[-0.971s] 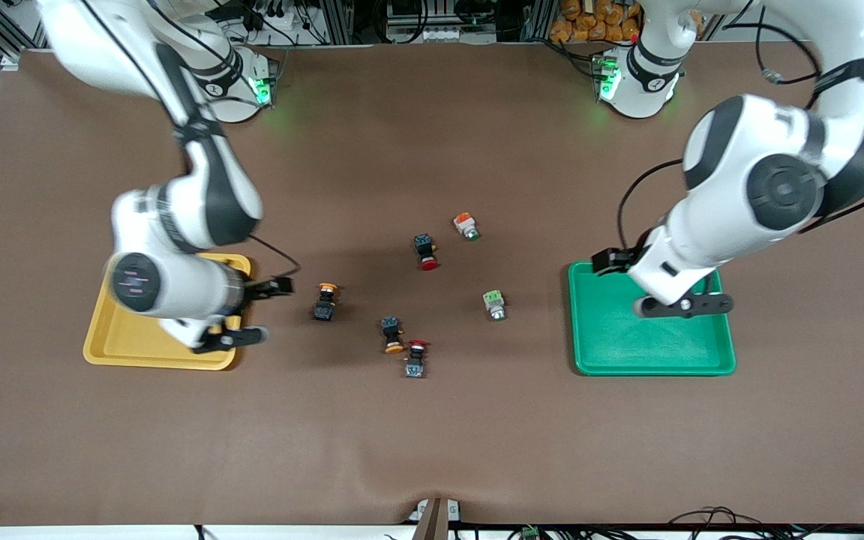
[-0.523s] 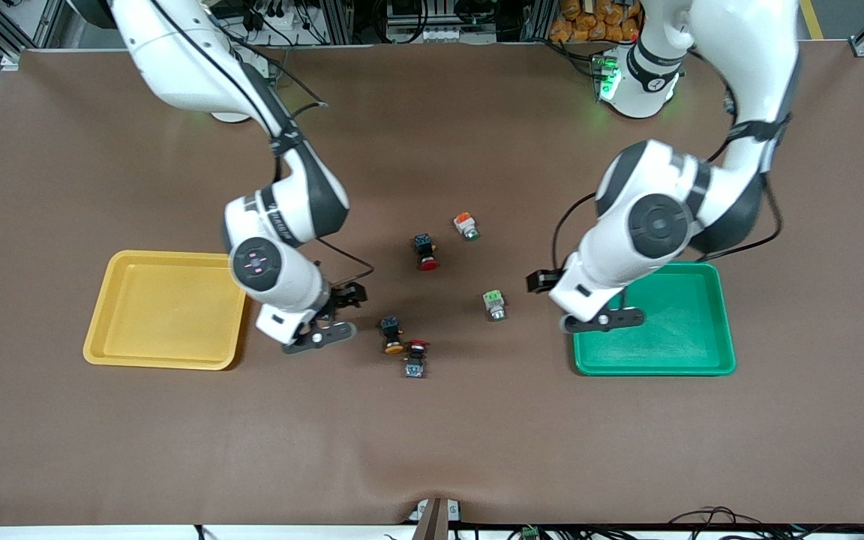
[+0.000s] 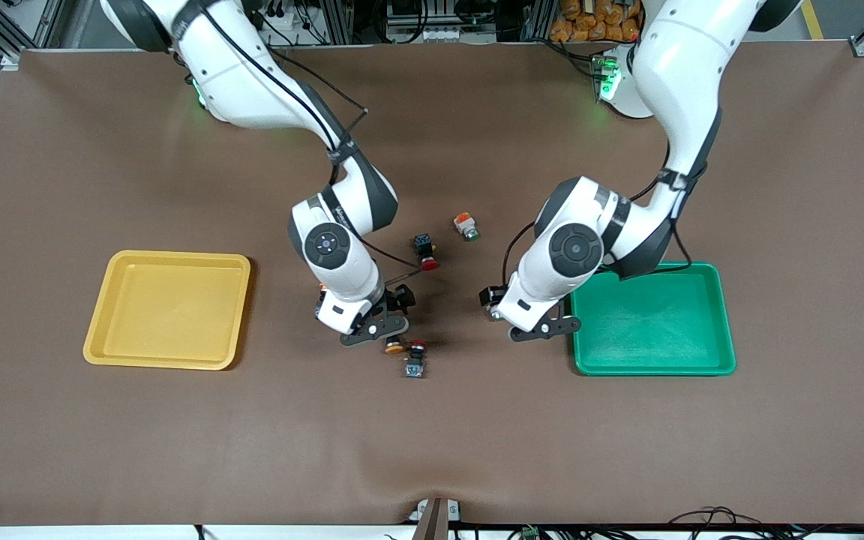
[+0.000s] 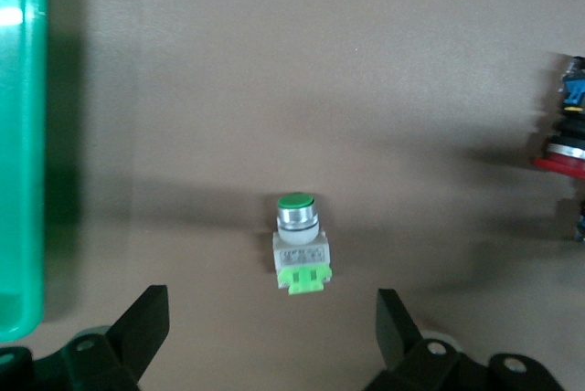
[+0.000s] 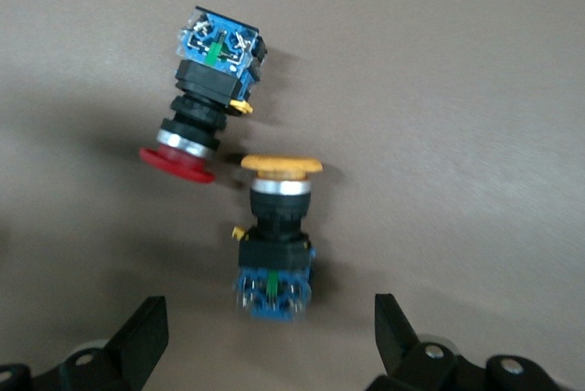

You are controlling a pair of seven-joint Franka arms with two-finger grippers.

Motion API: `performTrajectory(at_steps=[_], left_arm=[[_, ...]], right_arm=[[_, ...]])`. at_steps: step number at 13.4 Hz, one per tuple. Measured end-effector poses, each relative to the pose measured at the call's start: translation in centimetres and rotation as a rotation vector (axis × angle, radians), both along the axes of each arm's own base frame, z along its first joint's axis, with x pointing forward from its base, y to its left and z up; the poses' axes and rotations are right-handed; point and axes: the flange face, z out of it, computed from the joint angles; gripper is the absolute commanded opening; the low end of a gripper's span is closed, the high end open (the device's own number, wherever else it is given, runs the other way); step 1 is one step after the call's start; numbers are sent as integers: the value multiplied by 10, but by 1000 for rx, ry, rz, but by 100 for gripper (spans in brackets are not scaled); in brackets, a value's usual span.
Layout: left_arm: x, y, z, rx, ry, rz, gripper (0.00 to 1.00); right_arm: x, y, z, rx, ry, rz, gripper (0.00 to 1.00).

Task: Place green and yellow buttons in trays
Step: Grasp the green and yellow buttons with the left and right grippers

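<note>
The white body of the green button (image 3: 494,312) (image 4: 302,254) lies beside the green tray, and my left gripper should close on it just behind its cap.
My right gripper (image 3: 381,321) is open and hangs over a dark-bodied yellow button (image 3: 394,346), which lies between its fingers in the right wrist view (image 5: 277,227). The other yellow button is hidden under the right arm. My left gripper (image 3: 535,321) is open over a white-bodied green button (image 4: 300,245) lying on the mat beside the green tray (image 3: 653,370). A second green button (image 3: 466,226) lies farther from the front camera. The yellow tray (image 3: 169,365) sits toward the right arm's end. Both trays hold nothing.
A red-capped switch (image 3: 415,358) lies close to the yellow button's cap (image 5: 206,99). Another red-capped switch (image 3: 425,251) lies near the table's middle and is out of the left wrist view (image 4: 562,140). The green tray's rim (image 4: 20,135) is beside the left gripper.
Both arms swung from over their trays toward the table's middle: the right gripper now over a yellow button, the left over a green button. The buttons have not moved.
</note>
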Motion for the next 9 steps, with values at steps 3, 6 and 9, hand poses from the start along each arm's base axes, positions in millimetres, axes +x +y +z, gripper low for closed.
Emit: performTrajectory(at_steps=[3,6,9], left_arm=[[3,-6,-28,-24,-33,15,100],[-2,-15,-51,-29,-33,13,100],[-11,-25,-66,-21,-16,0,86]], right_arm=[[0,0,-24,4,-20,-19,49],[3,-2,-28,3,-25,-26,0],[9,-2,-20,11,-39,-42,0]])
